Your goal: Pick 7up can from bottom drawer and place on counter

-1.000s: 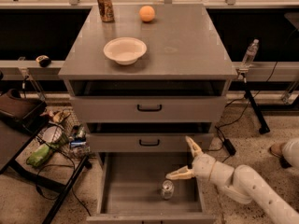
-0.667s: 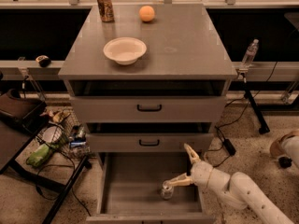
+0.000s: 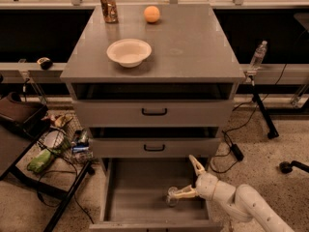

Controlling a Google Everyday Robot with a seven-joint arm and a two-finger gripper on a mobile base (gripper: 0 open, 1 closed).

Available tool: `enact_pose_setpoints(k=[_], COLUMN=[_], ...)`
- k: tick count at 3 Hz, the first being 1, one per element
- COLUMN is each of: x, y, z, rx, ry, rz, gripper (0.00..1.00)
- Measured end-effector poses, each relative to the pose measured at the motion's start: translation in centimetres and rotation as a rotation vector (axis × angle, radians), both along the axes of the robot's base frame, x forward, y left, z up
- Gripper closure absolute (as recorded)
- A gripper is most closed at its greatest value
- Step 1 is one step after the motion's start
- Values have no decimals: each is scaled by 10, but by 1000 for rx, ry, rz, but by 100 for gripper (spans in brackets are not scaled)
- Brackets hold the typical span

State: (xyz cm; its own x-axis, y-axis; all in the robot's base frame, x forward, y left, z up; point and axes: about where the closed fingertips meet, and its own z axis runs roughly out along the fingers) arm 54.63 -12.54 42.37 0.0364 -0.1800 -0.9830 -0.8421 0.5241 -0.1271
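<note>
The 7up can's body (image 3: pixel 172 194) in the open bottom drawer is the next place my gripper should go to and close on.
The 7up can (image 3: pixel 172 196) stands upright on the grey floor of the open bottom drawer (image 3: pixel 137 187), right of the middle near the front. My gripper (image 3: pixel 186 179) reaches into the drawer from the right on a white arm. It is open: one finger points up near the drawer's back right, and the other lies low with its tip at the can's right side. I cannot tell whether that tip touches the can. The counter (image 3: pixel 193 47) is the cabinet's grey top.
On the counter stand a white bowl (image 3: pixel 129 51), a brown-gold can (image 3: pixel 109 6) and an orange ball (image 3: pixel 151 14). Two shallower drawers with black handles (image 3: pixel 154 112) sit slightly open above. A cluttered wire rack (image 3: pixel 63 139) is at left, a water bottle (image 3: pixel 258 56) at right.
My arm has moved left and lower into the bottom drawer, bringing the open fingers closer to the can. The can has not moved.
</note>
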Motion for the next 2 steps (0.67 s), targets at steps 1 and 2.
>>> enact_pose_setpoints(k=[1, 2], x=[6, 8], y=[-11, -36], z=[-32, -74], rx=[-46, -107], ry=[14, 5], rz=[15, 29], gripper=[0, 0])
